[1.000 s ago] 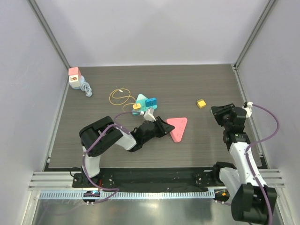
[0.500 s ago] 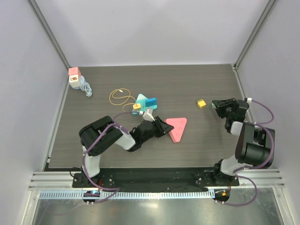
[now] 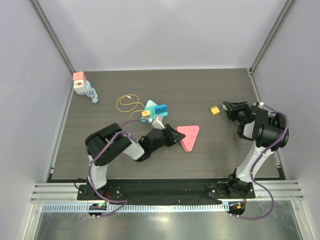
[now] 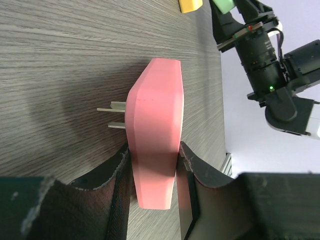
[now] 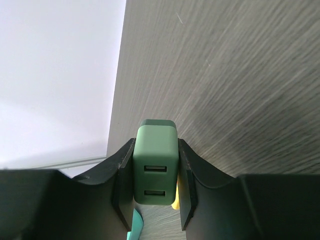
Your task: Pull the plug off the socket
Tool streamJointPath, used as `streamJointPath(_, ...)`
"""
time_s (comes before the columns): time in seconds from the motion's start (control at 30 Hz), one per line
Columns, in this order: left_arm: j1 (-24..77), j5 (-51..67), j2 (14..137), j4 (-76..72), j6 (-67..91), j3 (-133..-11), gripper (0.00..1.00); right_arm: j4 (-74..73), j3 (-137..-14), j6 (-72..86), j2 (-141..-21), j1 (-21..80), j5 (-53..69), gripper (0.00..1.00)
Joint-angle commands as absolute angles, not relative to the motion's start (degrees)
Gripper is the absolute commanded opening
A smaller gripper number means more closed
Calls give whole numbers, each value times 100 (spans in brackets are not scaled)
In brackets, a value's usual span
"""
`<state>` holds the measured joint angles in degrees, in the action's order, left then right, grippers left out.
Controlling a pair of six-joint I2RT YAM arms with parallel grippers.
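Note:
I need to have my left gripper release the pink socket block on the bare dark wood table just ahead of its fingertips (image 3: 191, 140).
A pink triangular socket block (image 3: 190, 136) lies on the dark wood table; in the left wrist view it (image 4: 155, 145) shows three metal prongs (image 4: 113, 115) pointing left. My left gripper (image 3: 173, 136) is shut on its near corner (image 4: 154, 165). My right gripper (image 3: 231, 108) is shut on a green two-port USB plug (image 5: 155, 162), held clear of the pink block at the right side of the table. The green plug also shows at the top of the left wrist view (image 4: 222, 5).
A small yellow block (image 3: 215, 110) lies just left of my right gripper. A teal triangular socket block (image 3: 156, 108) with orange and blue plugs sits behind my left gripper. A yellow cable loop (image 3: 128, 103) and a pink-and-white charger (image 3: 80, 83) lie at the back left.
My right arm has swung, its elbow now over the table's right edge, and its gripper moved up and left with the green plug. My left arm and the pink block stayed put.

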<state>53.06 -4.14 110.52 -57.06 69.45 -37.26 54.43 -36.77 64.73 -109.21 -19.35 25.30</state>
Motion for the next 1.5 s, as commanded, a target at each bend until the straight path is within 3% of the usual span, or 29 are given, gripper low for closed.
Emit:
streamJointPath(0.0, 5273, -413, 11215, -5388, 6759, -3648, 0, 6320, -3779, 6583, -11030, -1951, 2681, 16)
streamJointPath(0.1, 5273, -413, 11206, -5388, 6750, -3656, 0, 6049, -3841, 6443, -11066, -1951, 2698, 26)
streamJointPath(0.2, 5273, -387, 11215, -5388, 6750, -3674, 0, 5383, -3955, 6137, -10987, -1925, 2646, 47)
streamJointPath(0.6, 5282, -360, 11224, -5388, 6706, -3691, 0, 3641, -4324, 5634, -10556, -1714, 2399, 78)
streamJointPath(0.93, 5291, -343, 11215, -5388, 6680, -3700, 0, 555, -5212, 4641, -9924, -1459, 1460, 89)
streamJointPath(1.0, 5291, -351, 11224, -5388, 6671, -3709, 0, 98, -5256, 4474, -9844, -1459, 1310, 96)
streamJointPath(1.13, 5300, -317, 11232, -5379, 6636, -3718, 0, -614, -5370, 4105, -9651, -1450, 889, 97)
streamJointPath(1.27, 5326, -334, 11206, -5353, 6601, -3726, 0, -1361, -5318, 3701, -9089, -1398, -374, 100)
streamJointPath(1.47, 5370, -229, 11241, -5177, 6495, -3902, 0, -1933, -4967, 3375, -7956, -1118, -765, 100)
